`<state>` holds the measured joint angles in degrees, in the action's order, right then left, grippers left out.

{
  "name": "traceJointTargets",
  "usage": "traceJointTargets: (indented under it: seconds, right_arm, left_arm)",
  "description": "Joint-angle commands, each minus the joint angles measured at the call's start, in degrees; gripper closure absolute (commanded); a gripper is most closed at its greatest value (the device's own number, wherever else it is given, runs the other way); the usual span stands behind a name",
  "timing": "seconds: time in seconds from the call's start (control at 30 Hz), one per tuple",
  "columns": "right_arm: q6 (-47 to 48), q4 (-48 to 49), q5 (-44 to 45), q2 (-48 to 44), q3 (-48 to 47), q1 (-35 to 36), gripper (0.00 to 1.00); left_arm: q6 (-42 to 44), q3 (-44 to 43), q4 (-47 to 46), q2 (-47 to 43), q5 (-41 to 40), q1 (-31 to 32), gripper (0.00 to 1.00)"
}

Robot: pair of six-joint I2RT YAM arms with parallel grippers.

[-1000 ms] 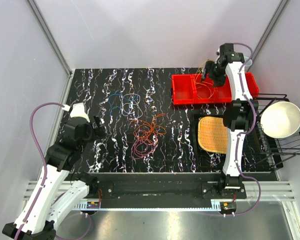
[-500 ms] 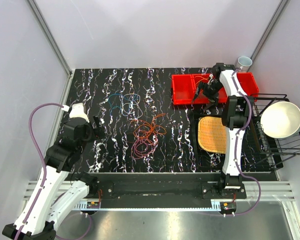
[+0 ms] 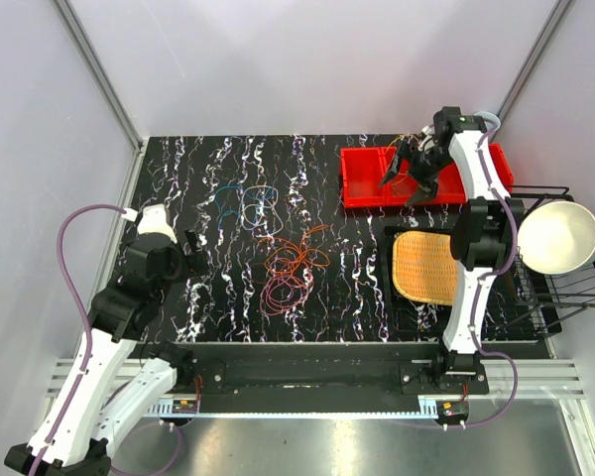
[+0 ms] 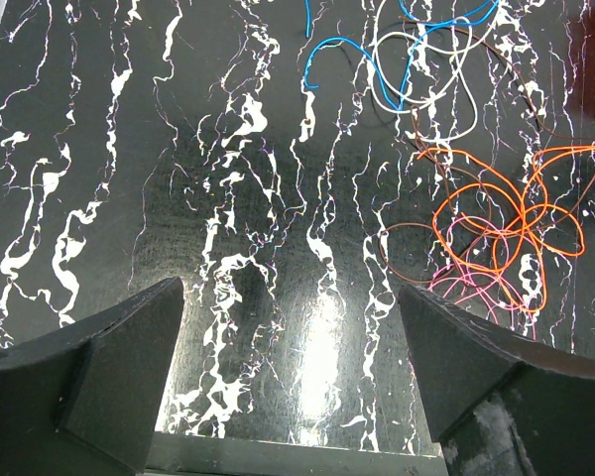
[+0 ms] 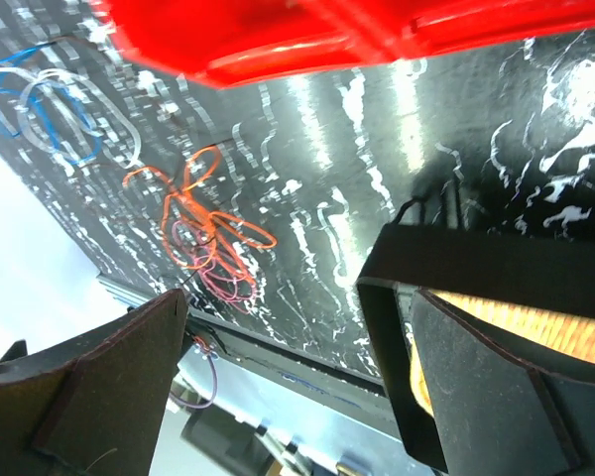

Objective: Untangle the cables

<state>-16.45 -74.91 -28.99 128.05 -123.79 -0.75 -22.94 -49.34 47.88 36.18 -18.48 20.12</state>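
Observation:
The thin brown cable is next, and my left gripper should go to it and close on its part (image 3: 253,239) (image 4: 416,142) beside the orange cable's loose end, near the white cable.
The cables lie mid-table: a blue one (image 3: 248,203) at the back, an orange-red tangle (image 3: 296,255) in front of it, a pink one (image 3: 281,293) nearest. The left wrist view shows blue (image 4: 357,45), orange (image 4: 496,213) and pink (image 4: 486,290) ahead to the right. My left gripper (image 3: 194,254) (image 4: 288,293) hangs open over bare table to their left. Above the red bin (image 3: 367,178), my right gripper (image 3: 405,184) (image 5: 297,297) is open and empty. A yellow-orange cable (image 3: 401,165) lies in the bin under it, partly hidden.
A woven mat (image 3: 423,266) sits in a black tray (image 5: 456,258) in front of the red bin (image 5: 307,35). A white bowl (image 3: 555,236) rests on a black wire rack (image 3: 575,288) at the right edge. Grey walls close the table's back and sides.
My right gripper dipped over the red bin, came up a little, and its jaws spread wider. The left arm and the cables on the table have not moved.

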Motion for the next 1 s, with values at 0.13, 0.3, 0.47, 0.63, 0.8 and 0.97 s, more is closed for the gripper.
traceJointTargets:
  seconds: [0.13, 0.3, 0.47, 0.63, 0.8, 0.97]
  right_arm:
    - [-0.25, 3.27, -1.50, -8.33, 3.89, 0.23, 0.00]
    - [-6.57, 16.70, -3.53, -18.87, 13.65, 1.88, 0.00]
    - [-3.87, 19.45, 10.67, -25.56, 16.82, 10.67, 0.00]
    - [-2.36, 18.14, 17.20, -27.84, 20.85, 18.50, 0.00]
    - [-4.11, 31.62, 23.71, -37.15, 32.43, 19.83, 0.00]
    - [-16.24, 55.54, 7.32, -47.36, 57.32, 11.84, 0.00]
  left_arm:
    - [-0.26, 0.21, -2.44, -0.06, -0.68, -0.26, 0.07]
    - [-0.35, 0.21, -2.44, 0.11, -0.68, -0.26, 0.07]
    - [0.09, -0.23, -2.35, 2.91, 1.42, -0.26, 0.07]
    - [-1.84, -1.20, -3.66, 6.97, 7.90, -0.17, 0.09]
    - [-4.13, 0.47, -7.35, 13.29, 14.26, 0.79, 0.13]
    - [-7.64, 1.18, -11.66, 18.82, 14.35, 3.69, 0.18]
